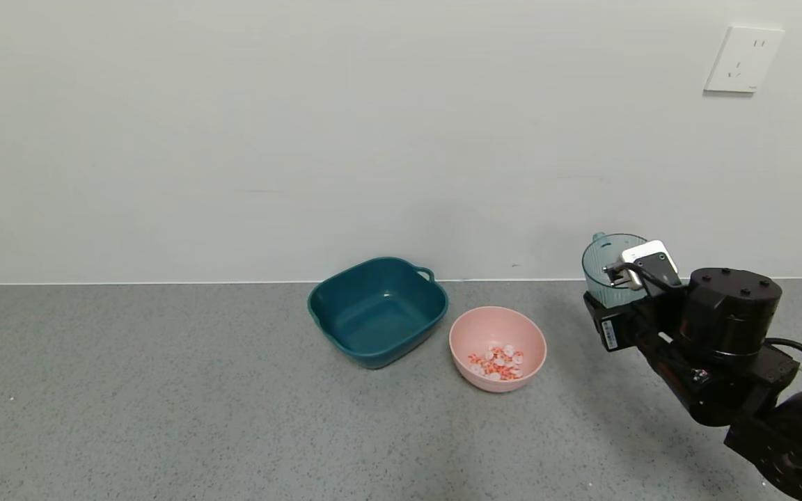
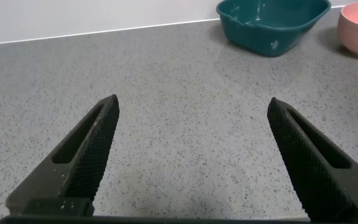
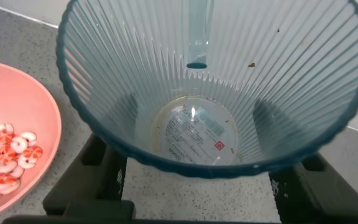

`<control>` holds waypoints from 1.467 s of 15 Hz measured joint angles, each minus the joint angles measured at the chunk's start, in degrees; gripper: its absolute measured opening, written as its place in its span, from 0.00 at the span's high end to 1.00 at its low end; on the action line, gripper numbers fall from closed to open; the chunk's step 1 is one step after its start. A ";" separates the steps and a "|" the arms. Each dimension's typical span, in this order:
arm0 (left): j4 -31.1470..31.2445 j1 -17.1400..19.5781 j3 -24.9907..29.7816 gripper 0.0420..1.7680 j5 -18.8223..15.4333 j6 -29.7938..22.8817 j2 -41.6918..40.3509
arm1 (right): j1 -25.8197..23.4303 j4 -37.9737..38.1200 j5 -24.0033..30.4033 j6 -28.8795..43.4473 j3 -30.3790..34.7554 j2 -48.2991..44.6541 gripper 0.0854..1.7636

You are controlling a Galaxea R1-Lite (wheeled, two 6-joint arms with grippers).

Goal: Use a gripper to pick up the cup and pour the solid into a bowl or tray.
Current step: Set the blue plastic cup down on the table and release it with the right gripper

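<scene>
My right gripper is going to set the cup, now held upright near the wall, down on the grey table [image 1: 592, 346] next to the pink bowl, opposite the teal tub.
The translucent blue-green ribbed cup [image 1: 606, 268] stands upright in my right gripper [image 1: 608, 306], to the right of the pink bowl [image 1: 491, 327], at the table's far right near the wall. In the right wrist view the cup [image 3: 210, 93] is empty apart from a few crumbs, and the gripper [image 3: 194, 186] has black fingers [image 3: 110, 177] pressed against both sides of its base. The orange-red and white solid [image 1: 498, 362] lies in the pink bowl, also shown in the right wrist view [image 3: 8, 165]. My left gripper [image 2: 193, 102] is open and empty above bare table.
A dark teal squarish tub [image 1: 387, 351] with handles stands just left of the pink bowl, close to the wall. The grey speckled table [image 1: 164, 403] stretches left and forward. A white wall socket [image 1: 743, 59] is at the upper right.
</scene>
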 joint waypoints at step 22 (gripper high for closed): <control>0.00 -0.02 0.00 0.03 0.00 -0.01 0.00 | -4.58 -6.79 4.41 3.45 -1.45 16.40 0.27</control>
